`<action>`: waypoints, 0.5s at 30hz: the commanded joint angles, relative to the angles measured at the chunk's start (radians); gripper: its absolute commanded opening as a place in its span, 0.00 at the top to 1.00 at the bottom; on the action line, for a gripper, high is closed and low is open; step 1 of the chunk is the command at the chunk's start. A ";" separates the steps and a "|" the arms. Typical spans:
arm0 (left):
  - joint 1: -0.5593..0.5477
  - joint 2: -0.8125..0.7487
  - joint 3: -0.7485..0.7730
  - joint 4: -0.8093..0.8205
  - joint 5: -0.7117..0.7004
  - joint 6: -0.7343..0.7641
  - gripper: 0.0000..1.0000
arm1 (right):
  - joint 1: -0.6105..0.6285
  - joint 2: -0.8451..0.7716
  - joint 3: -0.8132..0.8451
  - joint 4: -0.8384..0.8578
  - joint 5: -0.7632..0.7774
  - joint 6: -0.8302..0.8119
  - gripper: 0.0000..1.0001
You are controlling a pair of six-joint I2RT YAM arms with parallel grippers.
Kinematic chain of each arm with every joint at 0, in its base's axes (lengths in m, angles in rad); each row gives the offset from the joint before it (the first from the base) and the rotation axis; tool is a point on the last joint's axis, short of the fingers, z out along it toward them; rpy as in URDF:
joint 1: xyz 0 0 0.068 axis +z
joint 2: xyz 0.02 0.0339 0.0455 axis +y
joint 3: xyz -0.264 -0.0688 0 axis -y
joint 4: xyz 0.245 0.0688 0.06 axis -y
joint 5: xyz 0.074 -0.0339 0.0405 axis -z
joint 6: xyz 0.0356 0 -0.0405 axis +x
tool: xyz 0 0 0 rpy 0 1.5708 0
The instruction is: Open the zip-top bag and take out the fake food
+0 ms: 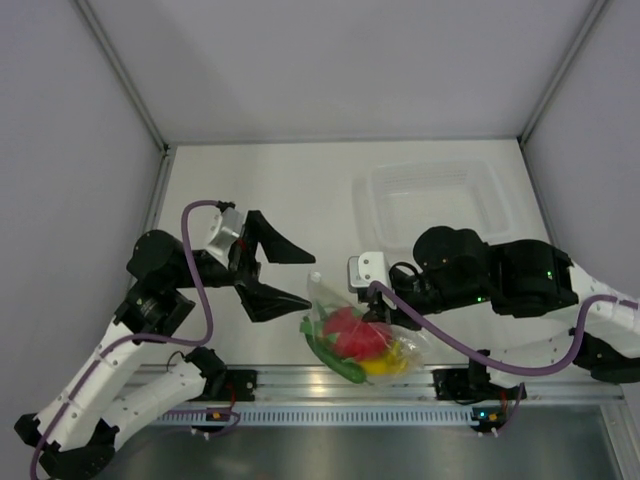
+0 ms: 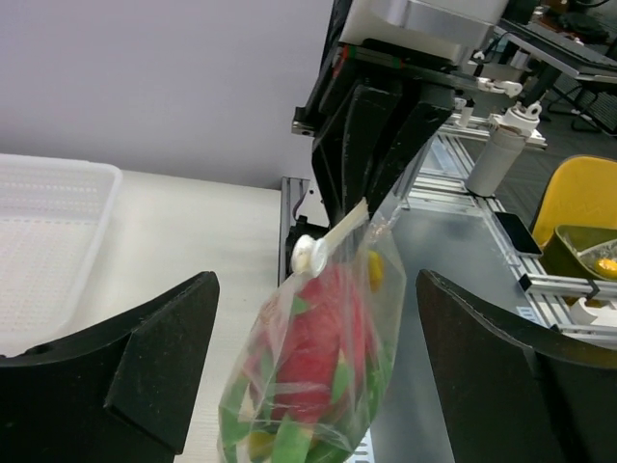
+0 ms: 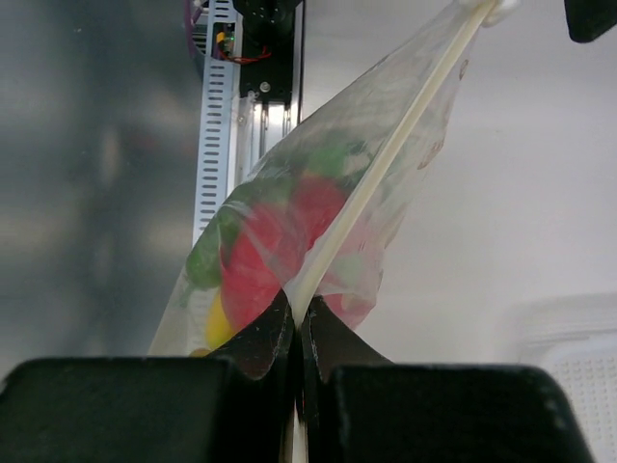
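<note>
My left gripper should take the zip's slider end (image 1: 315, 277) before my right gripper regrasps there, as my right gripper holds the bag's zip away from its white slider.
The clear zip-top bag (image 1: 372, 338) hangs in the air over the table's near edge, with the fake food inside: a red fruit (image 1: 352, 335), a yellow piece (image 1: 386, 366) and green pieces (image 1: 338, 364). My right gripper (image 3: 297, 309) is shut on the bag's pale zip strip (image 3: 386, 164), and the bag (image 3: 280, 241) dangles from it. The strip's white slider (image 2: 308, 253) points toward my left gripper (image 1: 310, 278). That gripper stands wide open just left of the bag. In the left wrist view its fingers (image 2: 145, 357) flank the bag (image 2: 318, 376) without touching it.
A rigid clear tray (image 1: 430, 172) sits on the table at the back right, also seen in the left wrist view (image 2: 48, 241). The aluminium rail (image 1: 400, 380) with the arm bases runs along the near edge below the bag. White walls enclose the table.
</note>
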 commanded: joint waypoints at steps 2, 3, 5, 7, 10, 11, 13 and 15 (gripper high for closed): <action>-0.005 0.009 -0.014 0.067 -0.033 0.007 0.13 | 0.024 -0.019 0.034 0.153 -0.047 0.000 1.00; -0.005 0.013 -0.011 0.070 -0.020 0.001 0.15 | 0.025 -0.021 0.031 0.158 -0.044 -0.001 1.00; -0.005 0.018 -0.008 0.076 0.007 -0.003 0.23 | 0.025 -0.027 0.027 0.165 -0.038 -0.003 1.00; -0.005 0.015 -0.010 0.087 0.024 -0.010 0.26 | 0.024 -0.028 0.028 0.178 -0.038 -0.003 1.00; -0.008 0.003 -0.016 0.102 0.031 -0.020 0.27 | 0.027 -0.036 0.027 0.201 -0.035 -0.007 1.00; -0.008 -0.002 -0.019 0.108 0.033 -0.025 0.29 | 0.027 -0.037 0.019 0.205 -0.035 -0.007 1.00; -0.011 -0.005 -0.025 0.122 0.040 -0.030 0.39 | 0.027 -0.050 0.007 0.231 -0.028 -0.007 1.00; -0.014 -0.002 -0.025 0.121 0.046 -0.030 0.54 | 0.027 -0.056 -0.010 0.247 -0.018 -0.009 1.00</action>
